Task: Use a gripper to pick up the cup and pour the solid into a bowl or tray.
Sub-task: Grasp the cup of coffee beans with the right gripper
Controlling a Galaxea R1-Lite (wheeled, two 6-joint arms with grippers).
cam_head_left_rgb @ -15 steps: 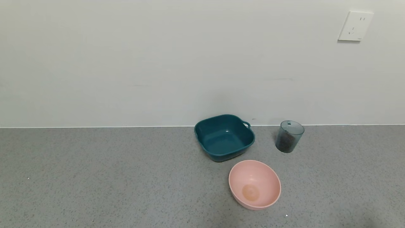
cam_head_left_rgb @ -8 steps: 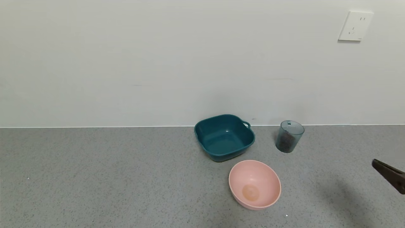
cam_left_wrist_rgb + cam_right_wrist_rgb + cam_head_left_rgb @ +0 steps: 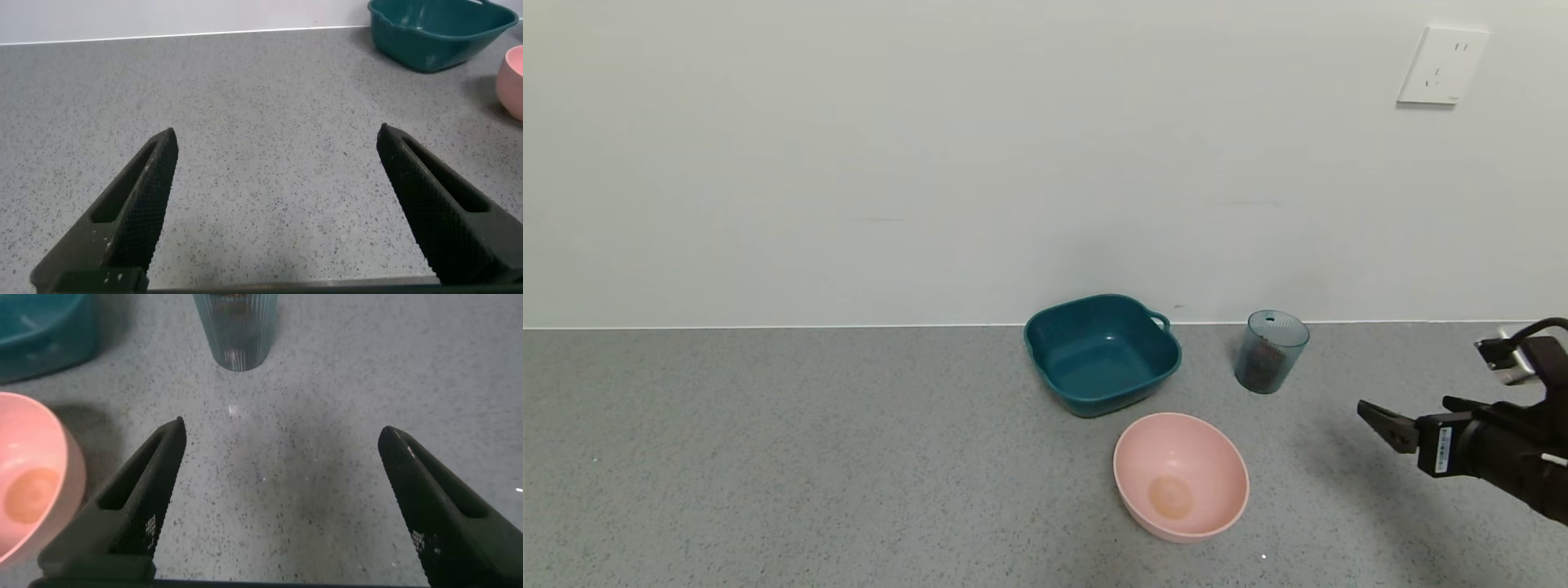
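The fingers of my right gripper should close around the cup's lower half [image 3: 1263, 366] [image 3: 239, 336], where the brown beans sit, on opposite sides of the cup.
The ribbed grey-blue cup [image 3: 1270, 351] stands upright near the wall, right of the teal basin [image 3: 1101, 354]. Dark brown bean-like pieces [image 3: 1261, 362] fill its lower part. My right gripper [image 3: 1376, 418] has come in from the right edge, open and empty, above the counter and to the right of and nearer me than the cup. In the right wrist view the cup [image 3: 234, 328] stands ahead of the open gripper [image 3: 282, 433], a little off its centre line. My left gripper [image 3: 278, 140] is open and empty over bare counter; it is out of the head view.
A round pink bowl [image 3: 1181, 474] sits in front of the basin and cup, and shows in the right wrist view [image 3: 33, 482]. A wall with a socket [image 3: 1441, 65] runs close behind the cup. The basin [image 3: 433, 33] also shows in the left wrist view.
My right gripper has entered from the right edge and moved left and up toward the cup. The cup, basin and pink bowl have not moved.
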